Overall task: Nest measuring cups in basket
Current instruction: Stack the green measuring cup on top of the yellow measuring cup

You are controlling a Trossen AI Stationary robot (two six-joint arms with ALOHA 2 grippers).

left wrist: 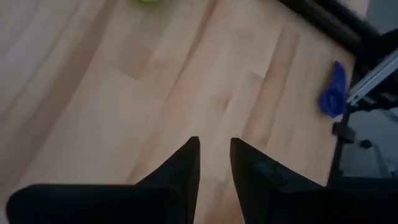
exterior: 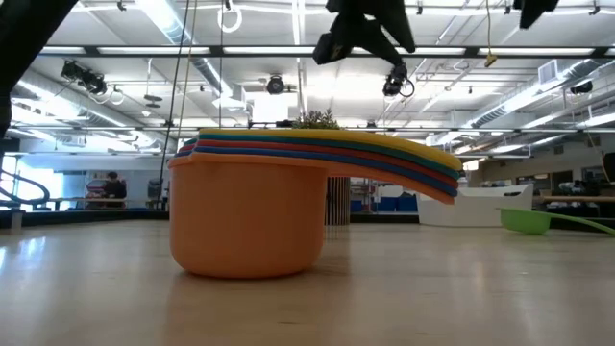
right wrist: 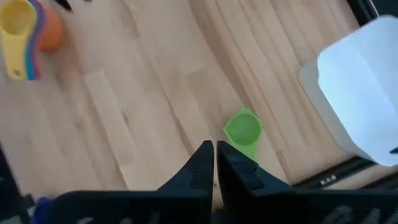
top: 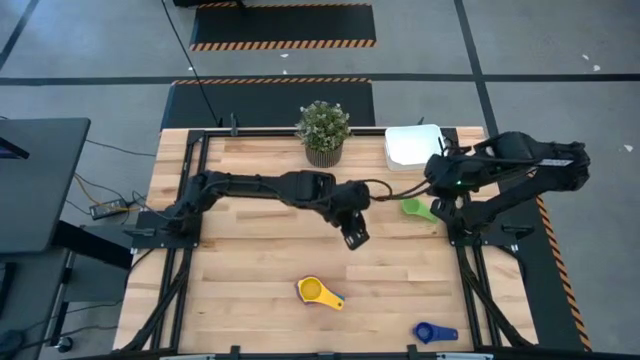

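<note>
My right gripper is to head for the green cup next, where it should close on the green cup's rim (top: 412,212) (right wrist: 231,138), on the side toward the blue cup.
A nested stack of measuring cups (top: 315,291), yellow on top and orange at the bottom (exterior: 250,226), stands on its base near the table's front middle. A green cup (top: 415,208) lies alone on the wood at the right, near the white basket (top: 413,145) at the far right. A blue cup (top: 432,332) lies at the front right edge. My left gripper (top: 356,238) hangs open above the table's middle, with nothing between its fingers (left wrist: 215,142). My right gripper (right wrist: 215,146) is shut and empty, high above the green cup (right wrist: 242,132).
A potted green plant (top: 322,130) stands at the far edge, left of the basket. Bare wood lies between the stack, the green cup and the blue cup (left wrist: 333,93). Dark frame rails run along the table's left and right sides.
</note>
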